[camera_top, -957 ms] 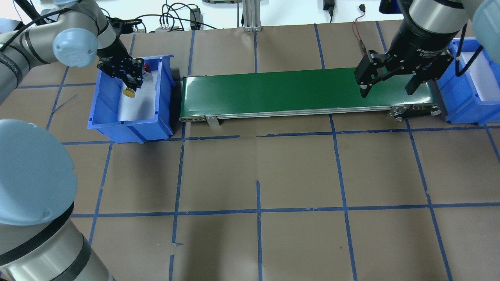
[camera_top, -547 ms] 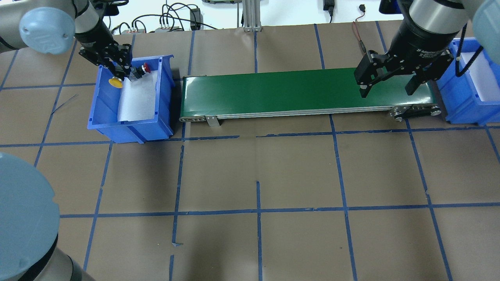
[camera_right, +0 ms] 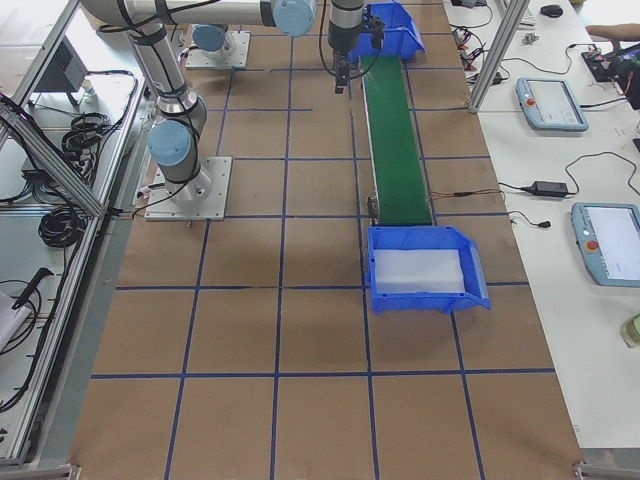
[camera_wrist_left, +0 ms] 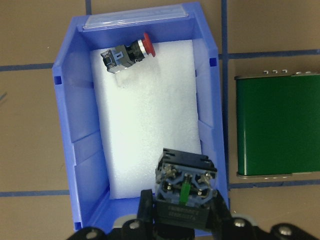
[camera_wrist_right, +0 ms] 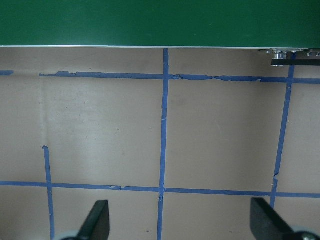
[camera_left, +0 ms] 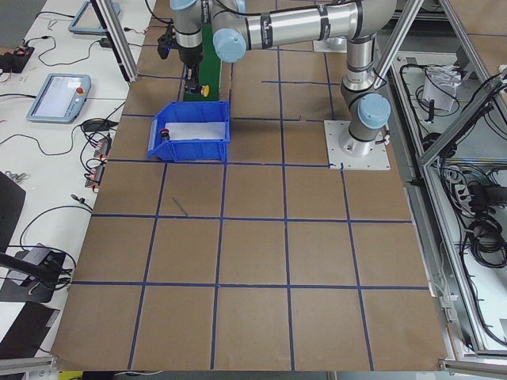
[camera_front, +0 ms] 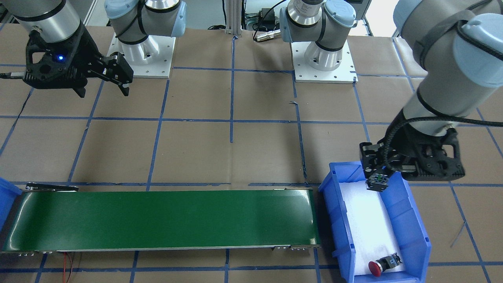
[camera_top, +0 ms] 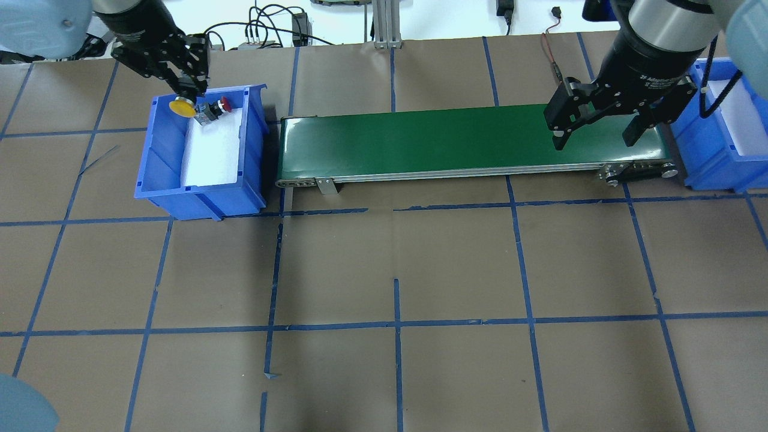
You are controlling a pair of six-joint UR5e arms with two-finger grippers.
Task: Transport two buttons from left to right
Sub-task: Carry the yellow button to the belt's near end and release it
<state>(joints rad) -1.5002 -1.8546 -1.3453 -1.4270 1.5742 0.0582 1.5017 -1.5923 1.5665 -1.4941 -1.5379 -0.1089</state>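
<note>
Next, my left gripper lets go of the yellow button on the green conveyor's end (camera_front: 285,228) (camera_wrist_left: 299,108) beside the blue bin of the red button.
My left gripper (camera_top: 191,93) is shut on the yellow button (camera_top: 180,107) and holds it in the air over the back of the left blue bin (camera_top: 144,162). In the left wrist view the held button's contact block (camera_wrist_left: 184,192) sits between the fingers (camera_wrist_left: 145,210), cap pointing down. The red button (camera_top: 217,107) lies on its side on the white foam at the bin's far end, also visible as the red button (camera_wrist_left: 127,52) from the wrist. My right gripper (camera_top: 594,135) hangs open and empty over the brown table in front of the green conveyor (camera_top: 450,141).
The conveyor runs between the left bin and a second blue bin (camera_top: 720,144) at the right end, lined with white foam. Brown table paper with blue tape lines (camera_top: 396,324) covers the front. Cables (camera_top: 264,30) lie behind the table.
My left gripper rose out of the bin with the yellow button and moved toward the back left. The red button and my right arm stayed put.
</note>
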